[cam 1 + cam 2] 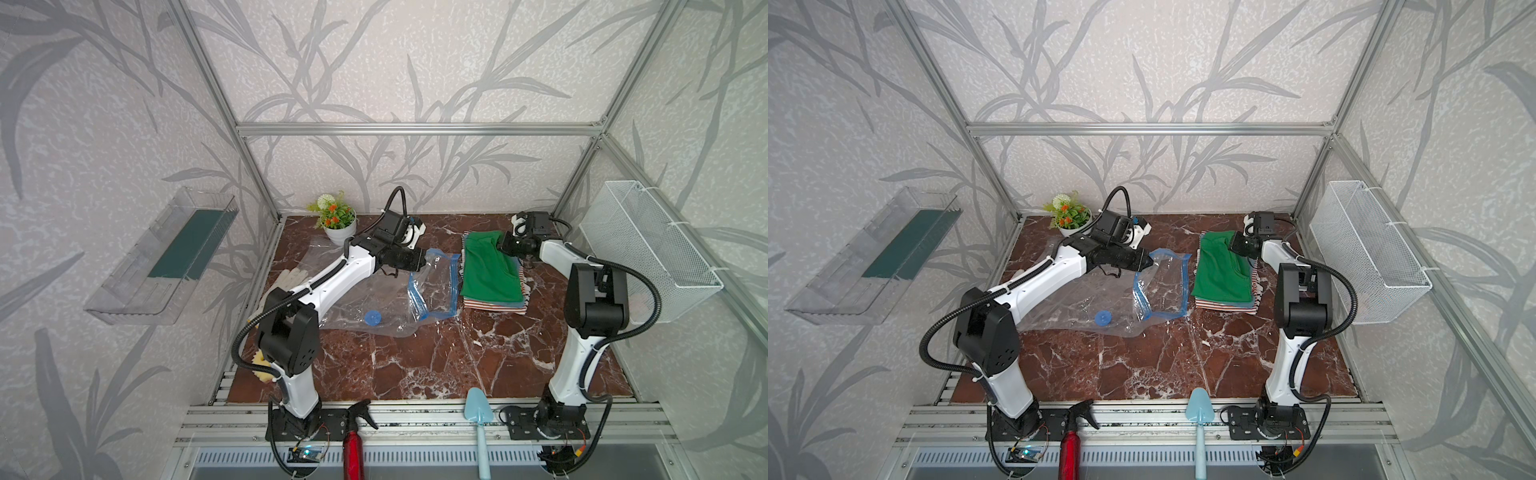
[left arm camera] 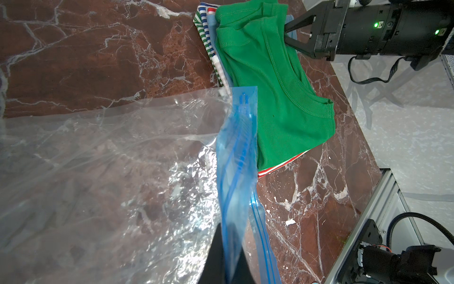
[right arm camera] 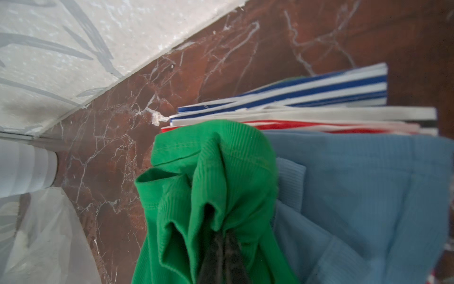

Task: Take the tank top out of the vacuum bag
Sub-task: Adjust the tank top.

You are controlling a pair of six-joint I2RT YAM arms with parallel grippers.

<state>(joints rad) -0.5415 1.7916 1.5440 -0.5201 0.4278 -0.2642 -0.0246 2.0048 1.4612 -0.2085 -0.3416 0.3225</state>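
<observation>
My right gripper will open, take the tank top's outer edge (image 3: 270, 189) and spread it, as the tank top's far end is bunched in it beside uncovered blue cloth.
The vacuum bag (image 1: 374, 299) (image 1: 1084, 299) lies flat and clear on the marble table, its round blue valve (image 1: 372, 318) facing up. Its blue zip strip (image 2: 239, 152) is lifted at the mouth, and my left gripper (image 1: 424, 259) (image 1: 1148, 262) (image 2: 227, 258) is shut on it. The green tank top (image 1: 490, 270) (image 1: 1221, 270) (image 2: 277, 98) lies outside the bag on a stack of folded clothes (image 1: 494, 305). My right gripper (image 1: 500, 243) (image 2: 286, 32) (image 3: 223, 246) is shut on a bunched fold of the tank top (image 3: 216, 172) at its far end.
A potted plant (image 1: 338, 224) stands at the back left, and pale gloves (image 1: 291, 278) lie under the left arm. A wire basket (image 1: 652, 257) hangs on the right wall, a clear tray (image 1: 162, 257) on the left. A red spray bottle (image 1: 353, 440) and blue trowel (image 1: 480, 419) sit at the front rail.
</observation>
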